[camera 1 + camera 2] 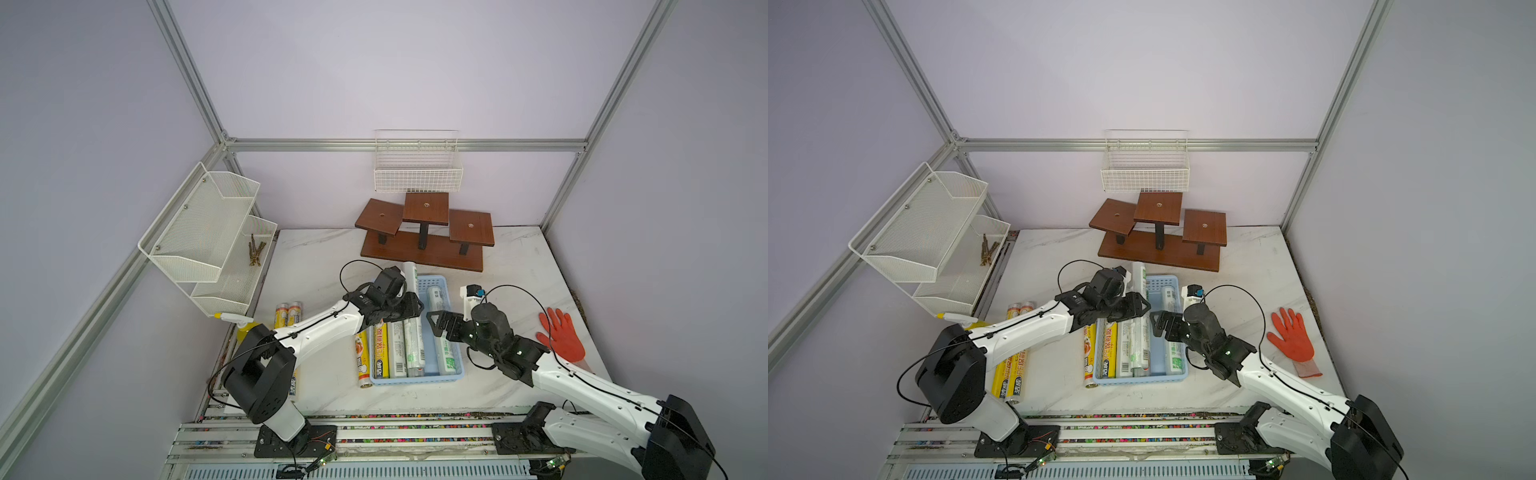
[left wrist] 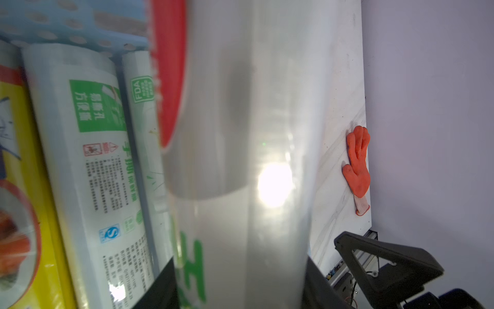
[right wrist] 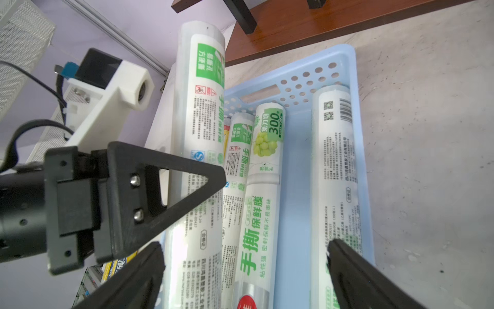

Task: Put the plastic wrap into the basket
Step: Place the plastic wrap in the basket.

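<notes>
Next, my left gripper releases the silvery-white roll, which hangs over the basket now, in the light blue basket's open gap (image 1: 425, 329), so that it goes in between the other white rolls.
My left gripper (image 1: 409, 309) (image 2: 240, 291) is shut on a silvery-white plastic wrap roll with green print (image 1: 410, 276) (image 3: 197, 107). The roll hangs lengthwise over the middle of the light blue basket (image 1: 415, 381) (image 1: 1138, 380), and its far end pokes past the far rim. Several rolls (image 1: 399, 353) (image 3: 263, 187) lie inside the basket. One yellow-labelled roll (image 1: 361, 357) lies on the table against the basket's left wall, and two more (image 1: 286, 316) lie further left. Over the basket's right half my right gripper (image 1: 440, 332) (image 3: 246, 278) stands open, holding nothing.
An orange glove (image 1: 561, 336) lies right of the basket. A brown wooden stand (image 1: 424, 237) stands just behind it, under a white wire basket (image 1: 417, 166) on the back wall. A white mesh rack (image 1: 208, 237) hangs at the left, a yellow spray bottle (image 1: 243, 328) below it.
</notes>
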### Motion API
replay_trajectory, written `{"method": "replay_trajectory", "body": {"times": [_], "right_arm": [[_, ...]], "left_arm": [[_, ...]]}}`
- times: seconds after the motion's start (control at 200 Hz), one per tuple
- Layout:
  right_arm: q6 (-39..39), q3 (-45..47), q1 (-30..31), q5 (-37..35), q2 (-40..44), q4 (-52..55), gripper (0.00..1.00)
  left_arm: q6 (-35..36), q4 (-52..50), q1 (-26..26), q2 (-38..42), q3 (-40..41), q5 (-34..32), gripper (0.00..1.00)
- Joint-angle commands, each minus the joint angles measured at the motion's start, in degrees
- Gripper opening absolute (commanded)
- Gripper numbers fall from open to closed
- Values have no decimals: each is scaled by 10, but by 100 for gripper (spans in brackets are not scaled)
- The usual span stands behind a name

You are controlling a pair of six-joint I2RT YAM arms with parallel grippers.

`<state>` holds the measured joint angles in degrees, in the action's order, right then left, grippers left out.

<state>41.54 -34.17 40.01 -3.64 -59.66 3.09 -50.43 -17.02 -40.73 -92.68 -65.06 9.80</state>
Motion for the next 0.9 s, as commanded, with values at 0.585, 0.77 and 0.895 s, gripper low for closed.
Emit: {"method": "replay_trajectory", "body": {"times": [0.585,0.77,0.895], "right_arm": [[22,36,-23,9,10,8,99],[27,35,-23,22,-3,5,99],[26,35,-23,39,-14,-4,99]], "left_arm": [[-49,13,-49,-96,-88,-2,28],[-60,-6,-57,-114,-103,-4,31],[-58,-29,-63,-133,-120,-5,35]]}}
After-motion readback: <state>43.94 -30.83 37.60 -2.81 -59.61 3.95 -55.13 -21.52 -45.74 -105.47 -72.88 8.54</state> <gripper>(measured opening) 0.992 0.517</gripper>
